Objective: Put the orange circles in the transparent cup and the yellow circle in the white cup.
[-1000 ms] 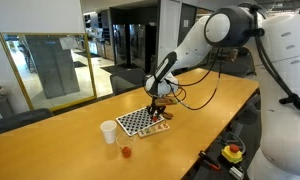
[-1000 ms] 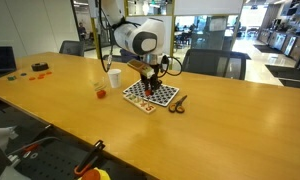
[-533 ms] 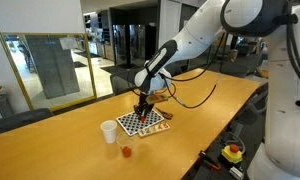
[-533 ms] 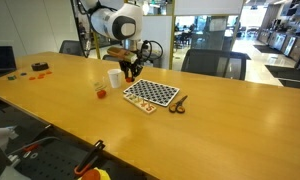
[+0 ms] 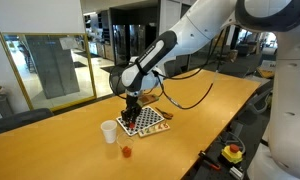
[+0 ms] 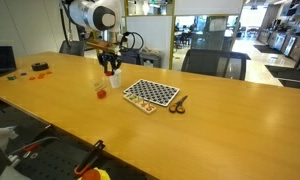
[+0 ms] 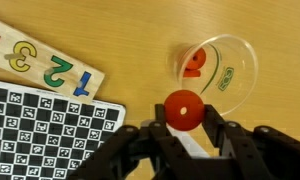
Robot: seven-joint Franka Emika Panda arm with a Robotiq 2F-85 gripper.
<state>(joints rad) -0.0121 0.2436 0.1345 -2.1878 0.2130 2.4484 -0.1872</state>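
Observation:
I need to let go of the orange circle my gripper has above the opening of the transparent cup (image 5: pixel 127 152) (image 7: pixel 193 66), so that it drops in with the orange circles that are lying there.
My gripper (image 7: pixel 183 115) is shut on one of the orange circles (image 7: pixel 183 107), a small orange-red disc pinched between the black fingers. Just beyond it in the wrist view stands the transparent cup (image 7: pixel 233 62), with another orange circle (image 7: pixel 195 63) lying in its bottom. In both exterior views the gripper (image 5: pixel 130 106) (image 6: pixel 111 69) hangs above the table near the white cup (image 5: pixel 110 131) (image 6: pixel 115 79) and the transparent cup (image 5: pixel 126 151) (image 6: pixel 101 91). The yellow circle is out of view.
A black-and-white checkerboard (image 5: pixel 146 121) (image 6: pixel 151 93) (image 7: pixel 40 130) lies beside the cups. A wooden number puzzle (image 7: pixel 40 68) shows next to it in the wrist view. A small dark tool (image 6: pixel 177 103) lies past the board, and small orange things (image 6: pixel 39 67) sit far off on the table.
The arm has swung away from above the checkerboard toward the two cups, carrying the orange disc. The jaws have stayed shut.

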